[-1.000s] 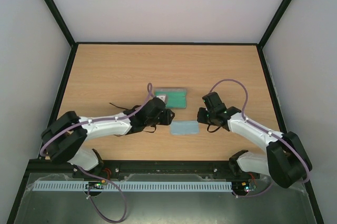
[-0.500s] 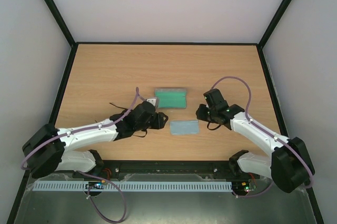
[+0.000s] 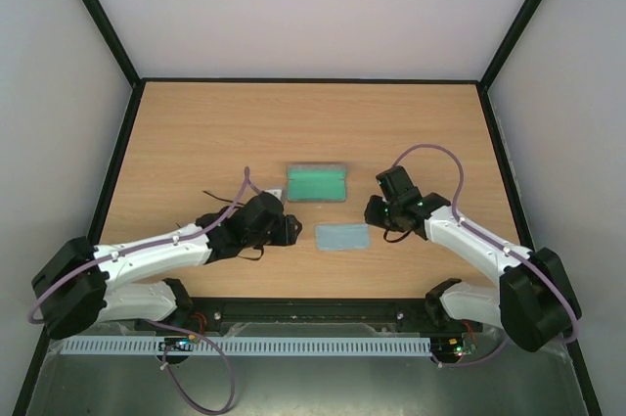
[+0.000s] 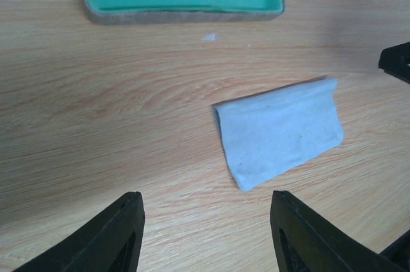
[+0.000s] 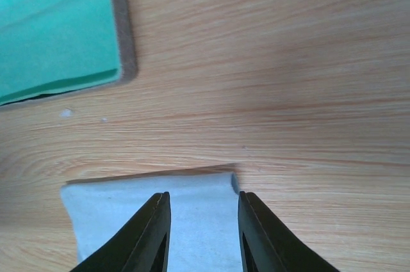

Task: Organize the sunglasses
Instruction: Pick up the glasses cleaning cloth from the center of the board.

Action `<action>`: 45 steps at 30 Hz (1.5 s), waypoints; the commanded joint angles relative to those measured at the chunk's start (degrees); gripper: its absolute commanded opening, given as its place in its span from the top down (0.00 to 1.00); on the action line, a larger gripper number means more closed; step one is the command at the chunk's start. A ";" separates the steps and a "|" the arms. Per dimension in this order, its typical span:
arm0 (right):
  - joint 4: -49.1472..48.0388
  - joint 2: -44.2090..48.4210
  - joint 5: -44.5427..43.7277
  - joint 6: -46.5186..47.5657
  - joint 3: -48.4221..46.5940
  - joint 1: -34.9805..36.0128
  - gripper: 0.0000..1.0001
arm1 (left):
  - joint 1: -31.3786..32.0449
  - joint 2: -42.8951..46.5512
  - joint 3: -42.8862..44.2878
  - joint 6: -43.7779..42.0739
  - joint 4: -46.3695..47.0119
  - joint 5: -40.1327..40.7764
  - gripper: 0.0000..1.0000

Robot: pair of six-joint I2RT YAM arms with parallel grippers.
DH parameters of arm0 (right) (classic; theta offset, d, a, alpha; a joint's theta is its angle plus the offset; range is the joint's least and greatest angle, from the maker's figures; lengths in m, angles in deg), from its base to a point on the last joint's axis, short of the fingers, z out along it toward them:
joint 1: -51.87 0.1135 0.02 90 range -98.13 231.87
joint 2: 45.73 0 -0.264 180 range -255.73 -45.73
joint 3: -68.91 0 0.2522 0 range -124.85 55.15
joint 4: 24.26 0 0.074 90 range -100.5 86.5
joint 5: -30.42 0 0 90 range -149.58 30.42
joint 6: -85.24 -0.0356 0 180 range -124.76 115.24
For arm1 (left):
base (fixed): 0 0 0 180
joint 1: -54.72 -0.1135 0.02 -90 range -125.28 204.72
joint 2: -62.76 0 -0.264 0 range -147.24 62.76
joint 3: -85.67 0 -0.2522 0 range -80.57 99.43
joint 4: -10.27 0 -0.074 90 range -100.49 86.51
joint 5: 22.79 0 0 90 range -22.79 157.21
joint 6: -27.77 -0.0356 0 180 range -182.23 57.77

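Observation:
The light blue cloth's short end (image 3: 319, 238) (image 4: 232, 148), the one opposite my right gripper, is the next part my left gripper needs to close on.
The sunglasses are mostly hidden under my left arm; only thin dark strands (image 3: 213, 197) show beside it in the top view. The grey case (image 3: 318, 183) lies open with its green lining up, and also shows in the left wrist view (image 4: 186, 11) and the right wrist view (image 5: 57, 35). The light blue cloth (image 3: 342, 237) lies folded in front of it. My left gripper (image 3: 290, 230) is open and empty, left of the cloth (image 4: 278, 131), high over bare wood (image 4: 205, 195). My right gripper (image 3: 375, 210) is open and empty, its fingers straddling the cloth's right end (image 5: 204, 196).
The wooden table (image 3: 196, 132) is bounded by a black frame and white walls. The right gripper's black finger (image 4: 396, 61) shows at the right edge of the left wrist view. Small white specks (image 4: 209, 37) lie near the case.
My left gripper has drawn back from the case toward the near left. The right gripper has barely moved. The cloth and case stay put.

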 commanded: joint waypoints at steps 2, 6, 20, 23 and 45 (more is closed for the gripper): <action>1.06 -1.73 -3.10 -0.47 2.80 -0.01 0.74 | -0.27 -6.68 0.87 0.00 0.36 -3.40 0.45; -1.00 -2.21 -3.21 -0.58 5.00 0.70 0.76 | 0.22 -12.40 2.16 0.89 4.25 -4.64 0.47; -3.47 -5.52 -5.54 0.70 5.98 5.05 0.78 | 2.23 -22.61 8.33 2.20 6.36 -3.58 0.49; -3.63 -5.84 -5.85 1.15 5.57 5.44 0.78 | 2.61 -23.93 8.79 2.47 6.13 -2.97 0.50; -3.92 -2.97 -5.79 1.24 6.51 5.55 0.81 | 5.61 -31.75 13.55 1.58 0.51 -1.46 0.70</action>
